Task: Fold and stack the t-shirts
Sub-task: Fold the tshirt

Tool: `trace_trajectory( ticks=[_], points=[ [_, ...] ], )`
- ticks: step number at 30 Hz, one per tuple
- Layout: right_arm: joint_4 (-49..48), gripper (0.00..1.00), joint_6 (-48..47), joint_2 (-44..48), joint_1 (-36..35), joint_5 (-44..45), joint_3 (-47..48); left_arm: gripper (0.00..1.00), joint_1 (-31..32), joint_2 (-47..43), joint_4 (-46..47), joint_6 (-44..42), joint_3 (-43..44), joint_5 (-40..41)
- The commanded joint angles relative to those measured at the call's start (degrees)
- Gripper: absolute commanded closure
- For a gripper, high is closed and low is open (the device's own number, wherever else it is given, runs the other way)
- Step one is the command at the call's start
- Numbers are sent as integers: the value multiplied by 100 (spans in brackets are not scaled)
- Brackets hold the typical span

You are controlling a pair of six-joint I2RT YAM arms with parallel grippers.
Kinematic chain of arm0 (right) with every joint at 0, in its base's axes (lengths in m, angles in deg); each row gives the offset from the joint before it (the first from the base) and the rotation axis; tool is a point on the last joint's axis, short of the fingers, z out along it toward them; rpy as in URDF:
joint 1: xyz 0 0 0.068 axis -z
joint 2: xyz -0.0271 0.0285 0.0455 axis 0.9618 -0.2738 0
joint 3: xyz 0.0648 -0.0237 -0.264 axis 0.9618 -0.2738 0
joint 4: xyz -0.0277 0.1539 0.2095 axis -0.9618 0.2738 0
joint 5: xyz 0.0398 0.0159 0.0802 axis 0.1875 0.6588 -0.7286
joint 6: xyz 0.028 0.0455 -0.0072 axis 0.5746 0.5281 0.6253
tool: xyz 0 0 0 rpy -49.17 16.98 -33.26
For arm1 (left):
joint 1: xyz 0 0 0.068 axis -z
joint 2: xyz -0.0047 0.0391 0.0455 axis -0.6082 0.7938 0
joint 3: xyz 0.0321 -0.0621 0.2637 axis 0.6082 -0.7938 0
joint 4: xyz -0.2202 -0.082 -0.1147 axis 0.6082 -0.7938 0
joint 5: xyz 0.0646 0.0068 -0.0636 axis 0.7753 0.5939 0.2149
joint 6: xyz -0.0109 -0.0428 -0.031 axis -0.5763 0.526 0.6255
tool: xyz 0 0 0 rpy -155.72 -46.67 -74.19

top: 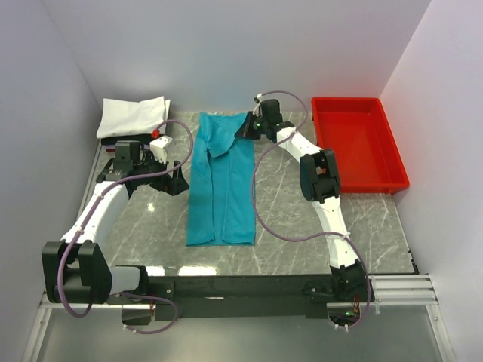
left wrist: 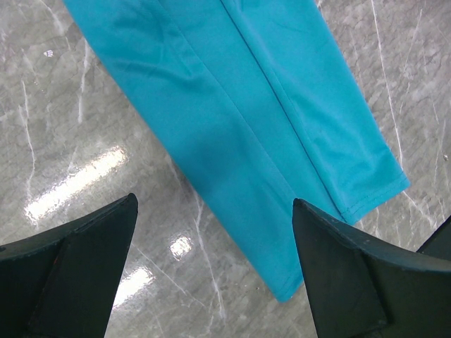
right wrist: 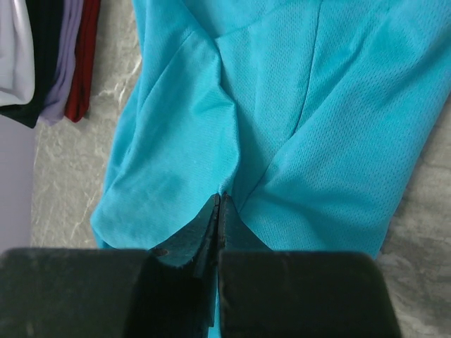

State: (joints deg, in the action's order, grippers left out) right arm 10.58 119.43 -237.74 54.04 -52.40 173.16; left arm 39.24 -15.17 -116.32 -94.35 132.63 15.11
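Observation:
The near hem corner [top: 189, 243] [left wrist: 283, 296] of the teal-blue t-shirt is on the side toward the white t-shirt. Next, my left gripper closes on it.
The teal-blue t-shirt [top: 221, 181] lies on the table as a long strip folded lengthwise, its far end bunched. My right gripper [top: 247, 127] is at that far right corner, shut on a pinch of the teal cloth [right wrist: 338, 141], with the jaws [right wrist: 218, 198] closed tight. My left gripper [top: 175, 179] hovers open and empty just left of the strip; in its wrist view [left wrist: 215, 201] the teal hem [left wrist: 239, 105] lies between and beyond the fingers. A folded white t-shirt [top: 134, 115] tops a stack at the back left, over dark, lavender and red cloth [right wrist: 83, 63].
A red plastic tray [top: 396, 162] stands at the back right. The grey marble tabletop [top: 302, 219] is walled in by white panels on three sides. A small white and red piece is part of the left arm's wrist.

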Motion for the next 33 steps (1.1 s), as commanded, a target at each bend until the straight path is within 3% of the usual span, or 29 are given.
trace_trajectory(
  ticks=[1, 32, 33],
  points=[
    [-299, 100, -97, 540, 91, 89, 77, 3, -11, -35, 198, 33, 10, -53],
    [360, 100, -738, 698, 232, 670, -169, 3, -11, 395, -66, -353, 124, 35],
    [404, 89, -773, 672, 232, 582, -126, 3, -11, 395, -110, -423, 124, 18]
  ],
)
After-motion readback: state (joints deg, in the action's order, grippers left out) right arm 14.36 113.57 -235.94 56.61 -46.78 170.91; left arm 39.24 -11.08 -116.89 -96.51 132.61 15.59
